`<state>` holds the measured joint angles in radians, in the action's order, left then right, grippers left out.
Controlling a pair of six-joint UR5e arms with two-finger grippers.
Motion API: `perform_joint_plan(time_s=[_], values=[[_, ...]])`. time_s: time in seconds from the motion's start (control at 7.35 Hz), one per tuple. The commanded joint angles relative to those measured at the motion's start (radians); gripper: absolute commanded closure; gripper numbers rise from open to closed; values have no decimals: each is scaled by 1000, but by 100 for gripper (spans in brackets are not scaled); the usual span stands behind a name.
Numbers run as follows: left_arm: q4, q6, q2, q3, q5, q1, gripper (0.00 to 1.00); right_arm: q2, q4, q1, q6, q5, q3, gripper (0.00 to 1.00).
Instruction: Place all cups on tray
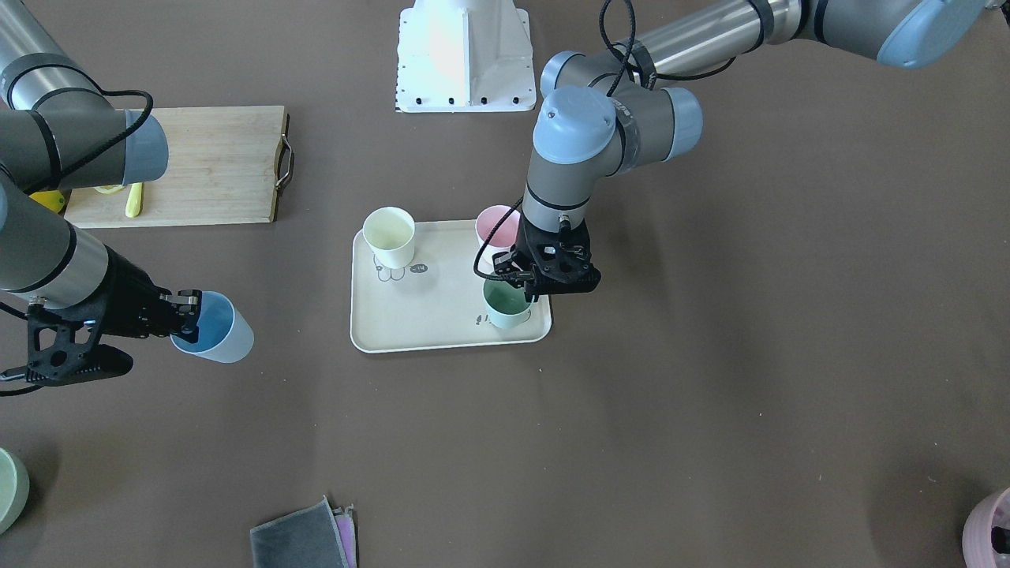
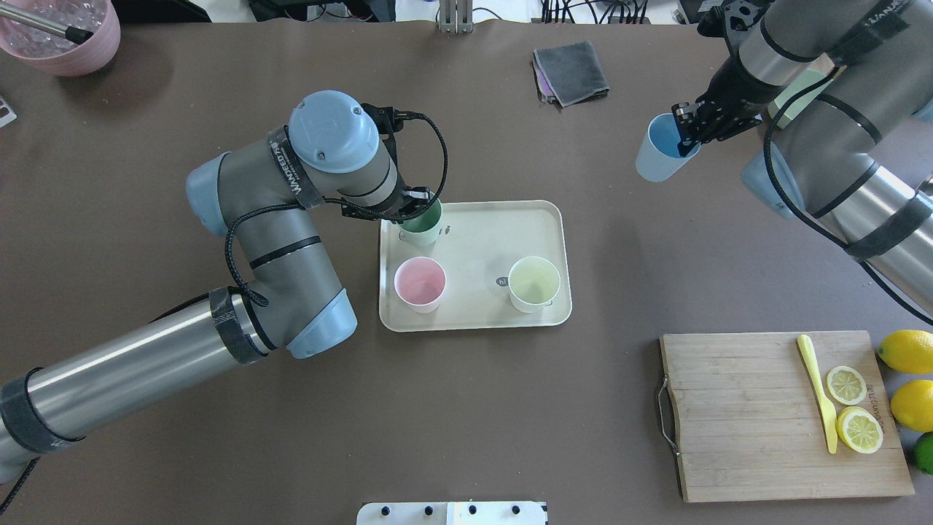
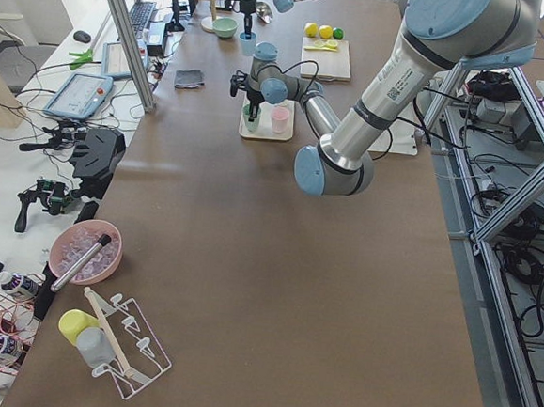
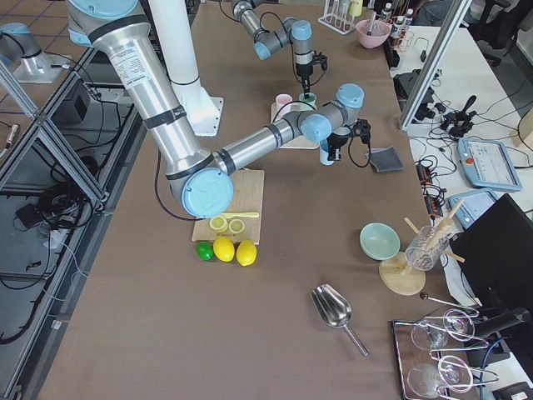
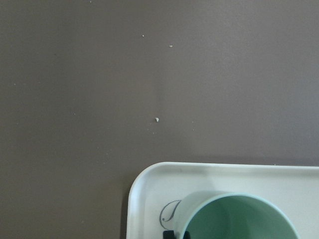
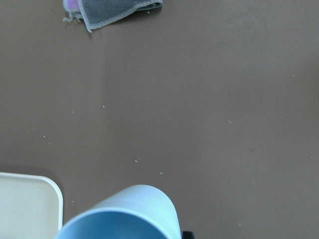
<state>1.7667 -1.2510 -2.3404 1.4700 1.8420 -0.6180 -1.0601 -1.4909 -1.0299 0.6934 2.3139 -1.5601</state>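
I will let go of the light blue cup with my right gripper on the empty corner of the cream tray (image 1: 400, 327) (image 6: 12, 201), close to the pale yellow cup.
The cream tray (image 1: 442, 315) lies mid-table and also shows in the overhead view (image 2: 481, 240). The pale yellow cup (image 1: 389, 235) and the pink cup (image 1: 497, 227) stand upright on it. The mint green cup (image 1: 505, 306) is upright at one tray corner. My left gripper (image 1: 525, 288) is shut on its rim, and the left wrist view shows the cup (image 5: 239, 219) low in frame over the tray (image 5: 149, 199). My right gripper (image 1: 185, 312) is shut on the rim of the light blue cup (image 1: 215, 330). It holds the cup tilted above the bare table, off the tray's side (image 2: 660, 157).
A wooden cutting board (image 2: 743, 415) with lemon slices and a yellow knife lies near my right side, with whole lemons (image 2: 907, 350) beside it. A grey cloth (image 2: 572, 69) lies at the far edge. A mauve pot (image 2: 62, 36) and a sage bowl (image 1: 8, 489) sit at the far corners.
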Motion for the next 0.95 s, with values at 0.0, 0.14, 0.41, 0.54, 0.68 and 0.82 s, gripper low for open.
perform_joint_plan(time_s=[0.0, 0.14, 0.41, 0.54, 0.68, 0.82], values=[[0, 8, 1, 9, -21, -5, 3, 52, -6, 34, 91, -5, 0, 100], [-7, 12, 0, 30, -6, -38, 3, 78, -6, 66, 136, -16, 0, 100], [-38, 138, 24, 79, 103, -136, 3, 110, 0, 146, 228, -86, 2, 100], [-61, 238, 65, 126, 140, -193, 3, 124, 4, 192, 254, -129, 11, 100], [-67, 313, 111, 160, 214, -259, 3, 133, 7, 227, 291, -168, 24, 100], [-67, 365, 162, 199, 248, -305, 2, 162, 14, 253, 296, -204, 63, 100]])
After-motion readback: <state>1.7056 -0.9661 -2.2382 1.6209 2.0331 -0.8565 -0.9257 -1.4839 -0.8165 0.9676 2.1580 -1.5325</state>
